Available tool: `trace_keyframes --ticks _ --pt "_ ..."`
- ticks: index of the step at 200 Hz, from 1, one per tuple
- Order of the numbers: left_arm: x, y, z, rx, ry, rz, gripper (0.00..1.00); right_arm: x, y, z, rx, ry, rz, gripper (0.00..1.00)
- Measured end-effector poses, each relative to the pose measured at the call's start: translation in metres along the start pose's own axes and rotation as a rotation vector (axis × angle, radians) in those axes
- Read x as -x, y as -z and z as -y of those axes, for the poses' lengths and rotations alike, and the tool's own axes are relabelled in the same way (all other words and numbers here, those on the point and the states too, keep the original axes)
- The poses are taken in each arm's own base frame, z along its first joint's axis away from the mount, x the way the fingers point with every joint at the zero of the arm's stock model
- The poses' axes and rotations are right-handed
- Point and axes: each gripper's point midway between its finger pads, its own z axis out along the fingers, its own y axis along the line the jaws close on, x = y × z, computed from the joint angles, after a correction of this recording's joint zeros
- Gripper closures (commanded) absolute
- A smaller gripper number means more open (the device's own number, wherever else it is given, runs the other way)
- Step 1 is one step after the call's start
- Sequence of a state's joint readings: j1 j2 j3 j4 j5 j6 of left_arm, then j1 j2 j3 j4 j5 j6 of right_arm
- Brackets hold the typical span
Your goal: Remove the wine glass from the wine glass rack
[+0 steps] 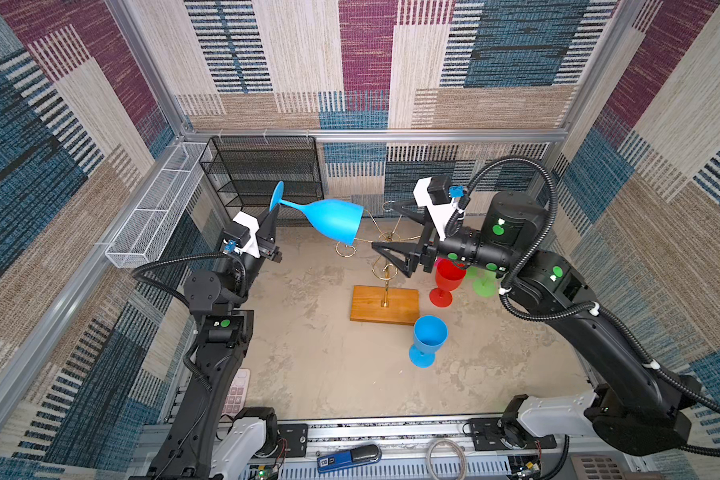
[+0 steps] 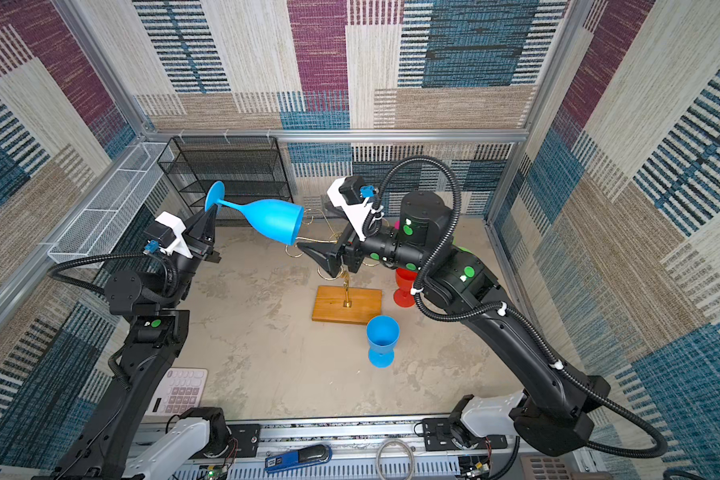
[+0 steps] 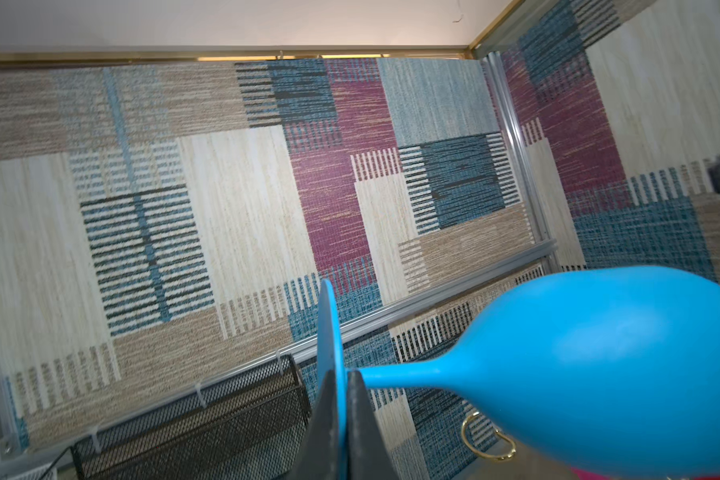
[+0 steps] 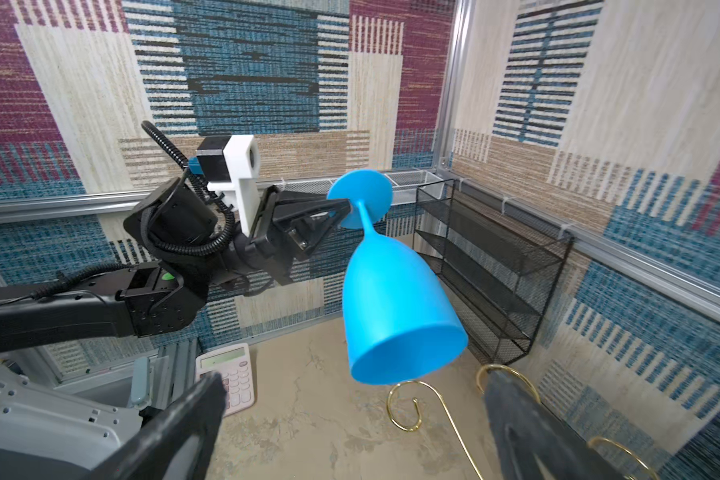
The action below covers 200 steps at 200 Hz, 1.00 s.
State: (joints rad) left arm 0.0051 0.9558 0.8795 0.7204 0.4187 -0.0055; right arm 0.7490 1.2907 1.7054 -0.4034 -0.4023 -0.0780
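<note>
The blue wine glass is held by my left gripper, and my right gripper needs to close on the back of the bowl's rim (image 1: 362, 208) (image 4: 464, 334) on that glass.
A blue wine glass (image 1: 333, 218) (image 2: 273, 218) hangs in the air, tilted with its bowl pointing down towards the rack. My left gripper (image 1: 276, 208) (image 3: 343, 378) is shut on the rim of its round foot. The wine glass rack (image 1: 370, 307) (image 2: 333, 305) is a gold wire stand on a wooden base, and its scroll arms (image 4: 408, 405) lie just under the bowl's rim, apart from it. My right gripper (image 1: 385, 226) (image 4: 356, 390) stands open in the air above the rack, its fingers pointing at the bowl of the held glass, holding nothing.
A second blue glass (image 1: 428, 338) stands by the base's front corner, with a red glass (image 1: 447, 282) and a green one (image 1: 485, 284) under the right arm. A black mesh shelf (image 1: 266, 174) and a white mesh basket (image 1: 158, 208) line the back left. A pink calculator (image 2: 179, 390) lies front left.
</note>
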Motion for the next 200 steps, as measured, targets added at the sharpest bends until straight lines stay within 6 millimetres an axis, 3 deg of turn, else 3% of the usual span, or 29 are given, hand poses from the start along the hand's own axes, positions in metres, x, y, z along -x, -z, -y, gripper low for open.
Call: trace_keyframes --ticks 31,58,122,146,200 --pt "-0.010 0.012 -0.023 0.075 0.189 0.008 1.00 0.004 0.009 0.000 0.017 -0.017 0.033 0.05" --pt "-0.013 0.020 -0.029 0.084 0.330 0.042 1.00 0.004 0.004 0.003 0.023 -0.032 0.046 0.19" --pt "-0.020 0.031 -0.020 0.033 0.510 0.081 1.00 -0.020 -0.045 0.026 0.019 -0.139 -0.002 0.25" --pt "-0.021 0.033 -0.016 0.020 0.520 0.083 1.00 -0.020 -0.062 0.034 0.015 -0.171 -0.002 0.30" --pt "-0.024 0.038 -0.013 0.016 0.528 0.087 1.00 -0.022 -0.098 0.024 0.053 -0.187 -0.015 0.38"
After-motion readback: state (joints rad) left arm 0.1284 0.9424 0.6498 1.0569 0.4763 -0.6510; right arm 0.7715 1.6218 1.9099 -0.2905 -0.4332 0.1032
